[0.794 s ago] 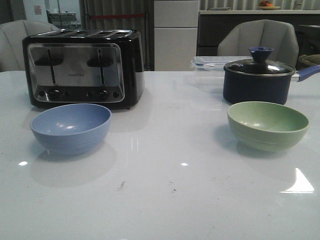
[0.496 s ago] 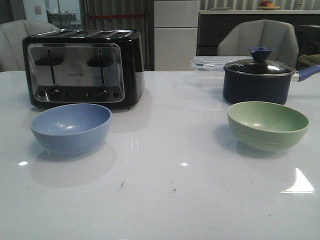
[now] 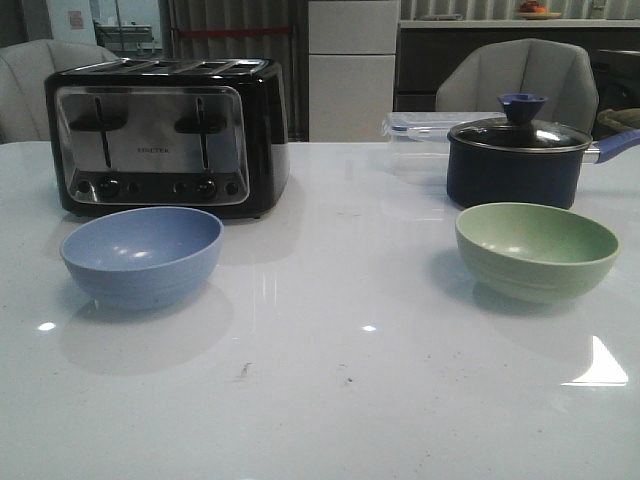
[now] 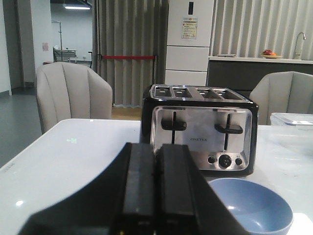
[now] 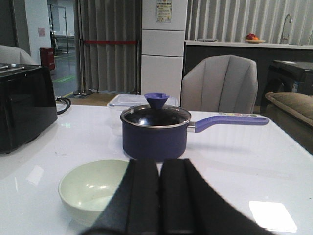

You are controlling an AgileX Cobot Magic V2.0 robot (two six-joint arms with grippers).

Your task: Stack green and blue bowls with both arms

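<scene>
I need to close my right gripper on the green bowl's rim (image 3: 612,240), farthest from the blue bowl.
The blue bowl (image 3: 142,255) stands upright and empty on the white table at the left, in front of the toaster. It also shows in the left wrist view (image 4: 252,206). The green bowl (image 3: 535,250) stands upright and empty at the right, in front of the navy pot; it also shows in the right wrist view (image 5: 93,188). Neither arm shows in the front view. My left gripper (image 4: 155,149) is shut and empty, short of the blue bowl. My right gripper (image 5: 160,164) is shut and empty, short of the green bowl.
A black and steel toaster (image 3: 165,135) stands at the back left. A navy pot with a glass lid and blue handle (image 3: 518,155) stands at the back right, with a clear plastic box (image 3: 420,140) beside it. Grey chairs stand behind the table.
</scene>
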